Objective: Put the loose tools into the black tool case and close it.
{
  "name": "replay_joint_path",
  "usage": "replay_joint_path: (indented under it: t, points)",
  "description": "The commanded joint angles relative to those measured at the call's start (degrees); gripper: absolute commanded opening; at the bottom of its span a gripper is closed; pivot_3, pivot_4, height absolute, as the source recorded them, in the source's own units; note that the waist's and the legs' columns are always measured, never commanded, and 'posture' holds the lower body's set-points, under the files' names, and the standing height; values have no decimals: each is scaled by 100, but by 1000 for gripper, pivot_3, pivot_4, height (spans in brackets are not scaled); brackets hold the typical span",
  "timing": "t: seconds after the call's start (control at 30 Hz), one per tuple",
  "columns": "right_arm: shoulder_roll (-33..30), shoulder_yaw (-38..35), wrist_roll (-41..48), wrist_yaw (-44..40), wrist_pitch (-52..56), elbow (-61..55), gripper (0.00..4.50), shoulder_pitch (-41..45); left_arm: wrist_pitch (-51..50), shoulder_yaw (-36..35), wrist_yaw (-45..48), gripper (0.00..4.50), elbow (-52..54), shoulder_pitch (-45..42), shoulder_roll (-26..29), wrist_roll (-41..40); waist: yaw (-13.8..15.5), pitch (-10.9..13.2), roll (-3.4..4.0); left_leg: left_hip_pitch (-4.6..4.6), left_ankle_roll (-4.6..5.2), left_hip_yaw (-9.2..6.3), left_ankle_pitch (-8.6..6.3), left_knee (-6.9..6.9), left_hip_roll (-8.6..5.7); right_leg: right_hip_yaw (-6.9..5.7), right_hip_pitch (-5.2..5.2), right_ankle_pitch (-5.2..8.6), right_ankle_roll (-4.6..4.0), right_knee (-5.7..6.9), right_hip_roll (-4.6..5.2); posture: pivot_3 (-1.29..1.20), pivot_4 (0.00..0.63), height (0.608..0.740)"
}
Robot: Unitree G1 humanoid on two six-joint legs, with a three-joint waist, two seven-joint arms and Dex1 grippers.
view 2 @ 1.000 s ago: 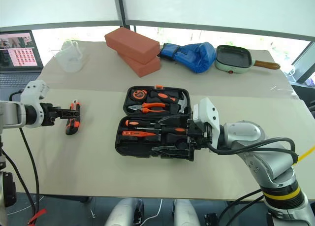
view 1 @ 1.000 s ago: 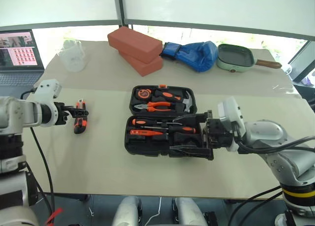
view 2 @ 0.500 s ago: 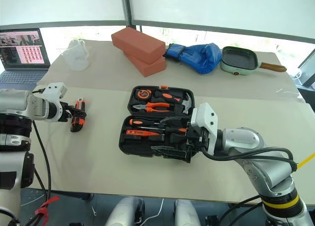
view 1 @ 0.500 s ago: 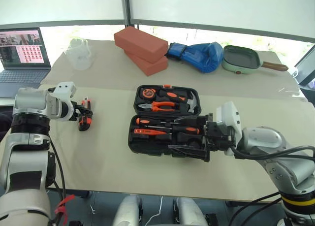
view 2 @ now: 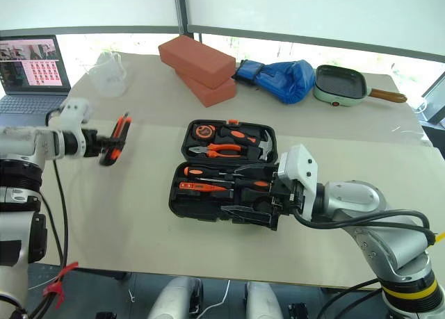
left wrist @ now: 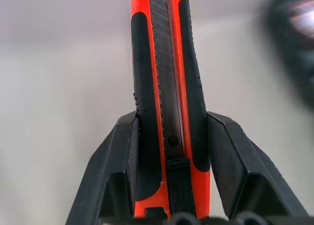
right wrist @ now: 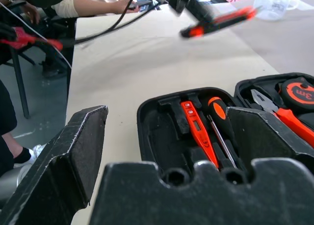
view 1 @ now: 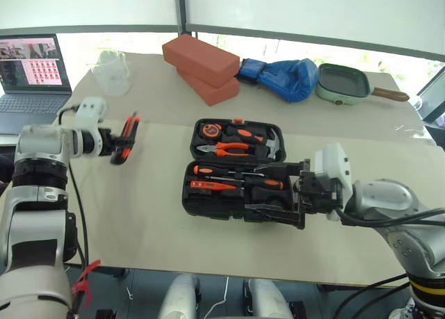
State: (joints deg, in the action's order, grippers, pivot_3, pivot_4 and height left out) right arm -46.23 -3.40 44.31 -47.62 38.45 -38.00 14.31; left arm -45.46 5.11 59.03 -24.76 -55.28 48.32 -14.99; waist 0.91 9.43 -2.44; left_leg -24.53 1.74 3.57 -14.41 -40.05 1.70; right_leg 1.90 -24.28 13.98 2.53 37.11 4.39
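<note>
The robot's left gripper will set the utility knife down in the empty slot [view 1: 228, 204] along the near edge of the tool case.
My left gripper [view 1: 117, 146] is shut on the orange-and-black utility knife [view 1: 126, 138], holding it in the air above the table, left of the black tool case [view 1: 208, 205]. In the left wrist view the knife [left wrist: 169, 78] runs lengthwise between both fingers [left wrist: 122, 151]. The case lies open and flat. Its near half holds two screwdrivers [view 1: 245, 183] and the orange tester pen [view 1: 207, 186]. My right gripper [view 1: 300, 192] stands open at the near half's right edge, with nothing held.
Pliers [view 1: 226, 149], a hammer [view 1: 270, 142] and a tape measure [view 1: 207, 131] fill the case's far half. Red bricks [view 1: 205, 63], a blue glove [view 1: 281, 77], a green pan [view 1: 344, 83], a clear jug [view 1: 112, 72] and a laptop [view 1: 31, 72] line the back. A seated person [right wrist: 88, 2] is at the table's left edge.
My left gripper has shut on the utility knife, lifted it off the table and carried it up and a little toward the case while rolling. The right gripper has stayed open in place.
</note>
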Motion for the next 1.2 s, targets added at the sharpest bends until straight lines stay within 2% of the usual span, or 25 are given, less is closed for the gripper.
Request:
replay_joint_path:
  t: [0.03,0.17,0.27,0.33,0.4,0.57,0.67,0.97,1.2]
  points:
    - [-159,-169,21,-72,-16,-170,4500,-56,855,259,1217,1589,1708,202,82,-369,-7,-2,4,1,4,-1,-3,0,0,1,3,-2,3,-1,4,0,150,738]
    - [-386,-244,-90,-258,-103,-140,4500,-209,469,836,2029,1589,2805,201,23,-728,-30,-3,8,9,12,6,-7,1,0,14,5,-2,5,-7,-2,0,150,738]
    - [-471,-489,-18,-184,-51,-184,4500,-346,747,1928,2826,1589,3301,259,265,-190,-54,-4,9,14,11,10,-7,0,-4,22,2,-1,4,-27,-9,0,150,738]
    - [-467,-566,34,-125,-14,-285,4500,-457,707,2278,2724,1589,3285,240,167,101,-54,-4,9,23,11,15,-7,2,-6,31,6,1,4,-25,-12,0,150,738]
    - [-433,-616,26,-44,-28,-379,4500,-547,560,2377,2503,1589,3245,246,-27,203,-44,-3,9,22,11,14,-6,-1,-4,32,5,1,3,-22,-15,0,150,738]
    - [-237,-754,103,437,56,-451,4500,-583,1162,2734,2834,1589,3349,436,68,586,-40,-3,9,19,13,13,-7,-9,-5,34,4,1,5,-19,-14,0,150,738]
    - [-236,-781,119,500,62,-487,4500,-618,1235,2869,2693,1589,3079,434,-135,861,-28,-4,9,20,13,12,-7,-10,-5,34,5,1,5,-18,-14,0,150,738]
    - [-188,-764,187,679,53,-528,4500,-690,1045,2955,2612,1589,2320,256,-874,1074,-18,-10,20,23,21,9,-11,-23,-9,32,17,3,11,-16,-9,0,150,738]
    - [-123,-774,269,756,53,-427,4500,-622,435,3130,2903,1589,2604,216,-891,1037,-61,-10,21,21,21,8,-11,-22,-4,37,9,3,10,-10,-17,0,150,738]
